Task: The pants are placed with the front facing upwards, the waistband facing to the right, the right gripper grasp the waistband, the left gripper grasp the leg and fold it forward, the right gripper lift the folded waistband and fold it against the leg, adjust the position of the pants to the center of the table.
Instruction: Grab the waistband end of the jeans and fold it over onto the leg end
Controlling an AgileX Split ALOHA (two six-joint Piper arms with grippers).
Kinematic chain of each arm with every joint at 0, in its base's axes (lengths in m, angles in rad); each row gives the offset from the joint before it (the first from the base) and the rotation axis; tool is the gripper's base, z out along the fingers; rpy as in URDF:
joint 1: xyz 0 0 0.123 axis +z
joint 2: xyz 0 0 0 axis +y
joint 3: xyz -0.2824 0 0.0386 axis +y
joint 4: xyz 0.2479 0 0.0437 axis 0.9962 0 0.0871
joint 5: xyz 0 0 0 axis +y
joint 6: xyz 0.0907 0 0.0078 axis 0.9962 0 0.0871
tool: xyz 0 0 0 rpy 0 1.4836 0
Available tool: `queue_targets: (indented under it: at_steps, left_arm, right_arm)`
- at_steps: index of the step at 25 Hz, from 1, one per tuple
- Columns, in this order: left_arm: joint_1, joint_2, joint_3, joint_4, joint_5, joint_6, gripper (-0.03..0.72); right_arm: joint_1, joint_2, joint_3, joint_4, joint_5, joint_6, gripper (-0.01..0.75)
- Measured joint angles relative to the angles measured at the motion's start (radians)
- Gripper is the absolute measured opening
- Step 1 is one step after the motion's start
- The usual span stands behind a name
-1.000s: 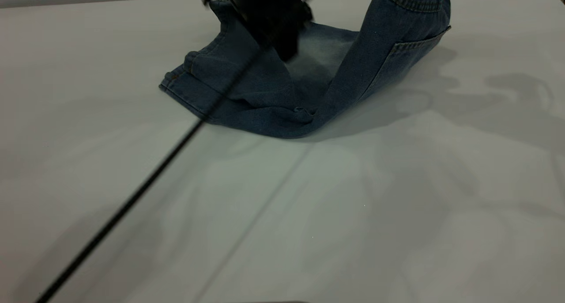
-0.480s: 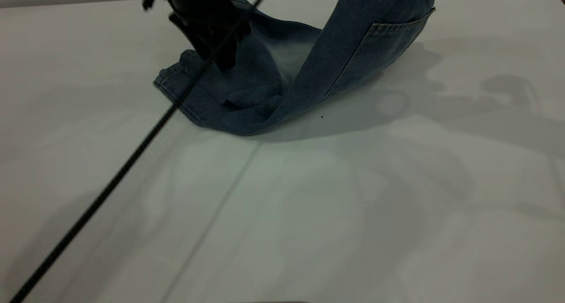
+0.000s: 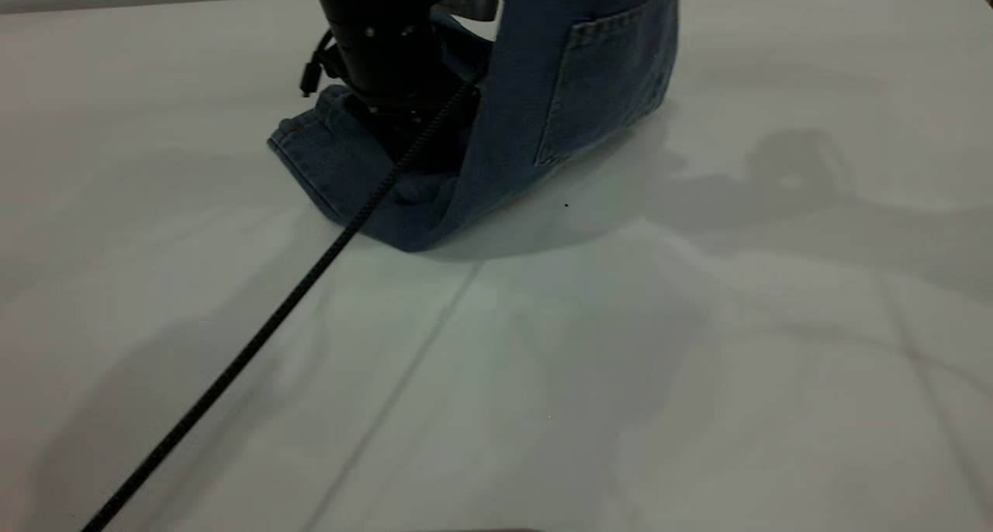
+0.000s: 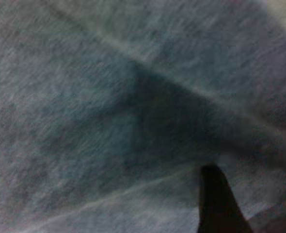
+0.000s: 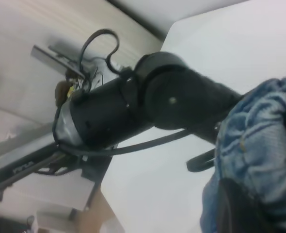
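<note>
My right gripper is going to release the waistband, now lifted upright beside the flat leg, over the far edge of the flat leg (image 3: 349,50), at the spot where my left gripper reaches down.
The blue denim pants (image 3: 349,167) lie at the table's (image 3: 698,361) far middle. Their right part is lifted upright, back pocket (image 3: 597,74) showing. That lifted part rises past the top of the exterior view. In the right wrist view, gathered denim of the waistband (image 5: 259,141) bunches over my right gripper (image 5: 245,194), which is shut on it. My left gripper (image 3: 411,140) is down on the flat leg beside the raised cloth. In the left wrist view, denim (image 4: 109,121) fills the frame. The left gripper (image 4: 253,180) stands open, with cloth showing between its dark fingers (image 4: 220,204).
A thin black cable (image 3: 256,338) trails from the left arm (image 3: 380,43) across the table toward the near left. The left arm's black body (image 5: 148,107) and a stand beyond the table's edge appear in the right wrist view. Bare tabletop spreads in front and to the right.
The lifted waistband part has swung leftward over the legs. The left arm has moved left and come down onto the leg.
</note>
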Motion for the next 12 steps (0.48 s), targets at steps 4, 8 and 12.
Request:
queue_targets:
  at_steps: [4, 8, 12]
  left_arm:
    - [0.017, -0.036, 0.0, 0.034, 0.0, 0.007, 0.325]
    - [0.074, -0.135, 0.0, 0.1, -0.005, -0.003, 0.325]
    - [0.139, -0.265, 0.0, 0.106, -0.034, -0.012, 0.325]
  right_arm:
    - [0.001, 0.0, -0.002, -0.009, -0.029, 0.0, 0.121]
    - [0.001, 0.0, -0.002, -0.011, -0.031, 0.0, 0.121]
    - [0.015, 0.0, -0.002, -0.006, -0.088, 0.0, 0.121]
